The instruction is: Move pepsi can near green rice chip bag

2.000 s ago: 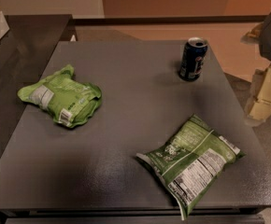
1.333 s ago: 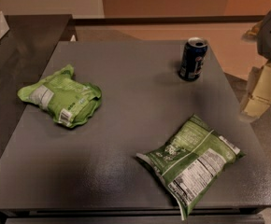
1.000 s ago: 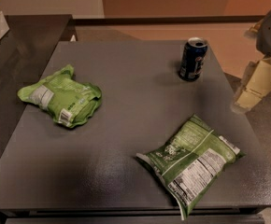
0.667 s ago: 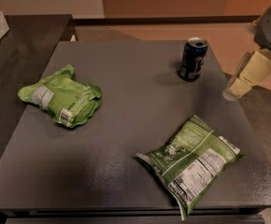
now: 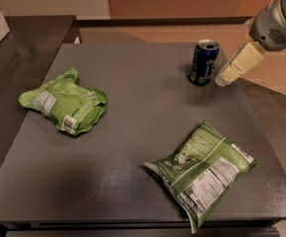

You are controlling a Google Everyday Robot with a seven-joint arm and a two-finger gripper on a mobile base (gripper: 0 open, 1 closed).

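Note:
My gripper is to close next around the upper half of the pepsi can (image 5: 206, 56), so that it grips the can just below its silver top.
The pepsi can (image 5: 204, 62), dark blue with a silver top, stands upright at the far right of the dark table (image 5: 133, 112). The green rice chip bag (image 5: 64, 101), puffy and lime green with a whitish label, lies at the left of the table. My gripper (image 5: 224, 79) comes in from the upper right on a grey arm, with its cream finger (image 5: 239, 63) pointing down-left. Its tip is just right of the can, close to it, above the table. The can stands free.
A larger, darker green bag (image 5: 202, 171) with a white nutrition panel lies at the front right of the table. A dark counter (image 5: 15, 38) adjoins on the left. Tan floor (image 5: 276, 98) lies beyond the right edge.
My gripper has moved left and back from the table's right edge to just beside the can. The can and both bags have not moved.

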